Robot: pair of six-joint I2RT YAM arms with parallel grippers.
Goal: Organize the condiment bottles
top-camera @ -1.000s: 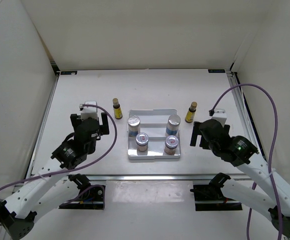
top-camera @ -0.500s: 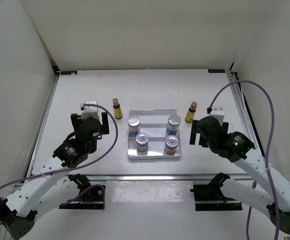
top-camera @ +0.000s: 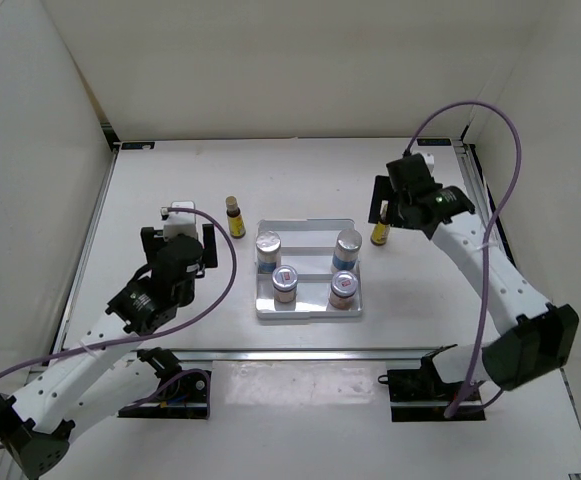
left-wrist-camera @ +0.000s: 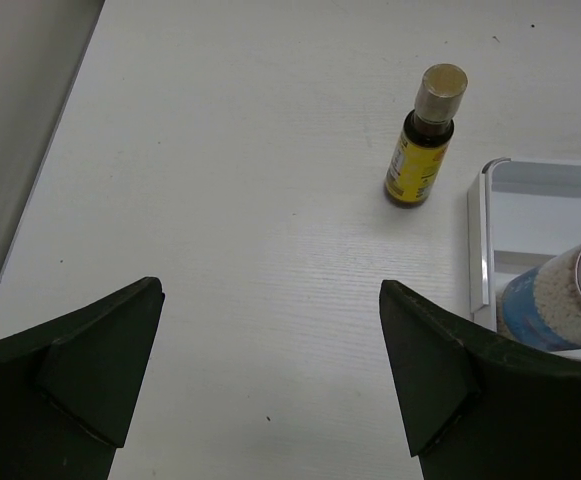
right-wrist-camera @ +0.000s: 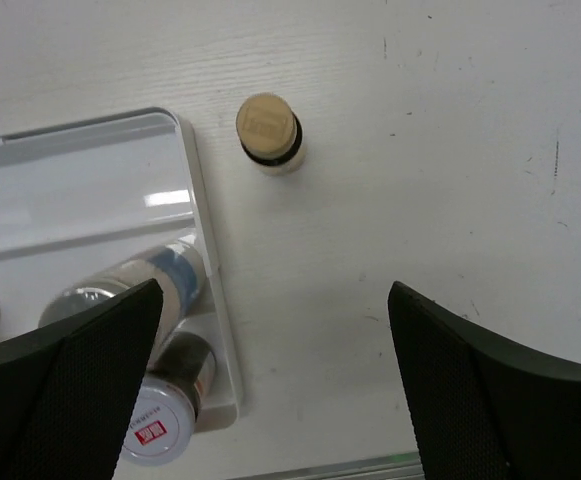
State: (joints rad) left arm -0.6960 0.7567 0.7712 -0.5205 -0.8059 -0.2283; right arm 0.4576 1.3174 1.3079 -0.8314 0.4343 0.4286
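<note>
The cap of the yellow bottle [top-camera: 384,215] [right-wrist-camera: 283,152] below my right gripper will be gripped by it, just above the bottle's neck.
A silvery tray [top-camera: 305,235] holds two silver-lidded jars [top-camera: 269,248] [top-camera: 347,246] at the back and two short jars with red-marked lids [top-camera: 285,283] [top-camera: 343,287] at the front. One slim yellow bottle [top-camera: 234,218] stands left of the tray, the other [top-camera: 379,234] right of it. My left gripper [top-camera: 180,242] is open and empty, near and left of the left bottle [left-wrist-camera: 425,140]. My right gripper [top-camera: 388,210] is open and empty, high over the right bottle [right-wrist-camera: 268,130], which lies just beyond its fingertips' gap [right-wrist-camera: 273,300].
The tray's left rim [left-wrist-camera: 480,230] and a silver-lidded jar [left-wrist-camera: 560,300] show at the left wrist view's right edge. The tray [right-wrist-camera: 70,190] fills the right wrist view's left side. White walls enclose the table; a metal rail [top-camera: 95,230] runs along its left side.
My right arm has swung from the near right of the tray away from the base, and now hangs over the right yellow bottle. The left arm and all bottles have not moved.
</note>
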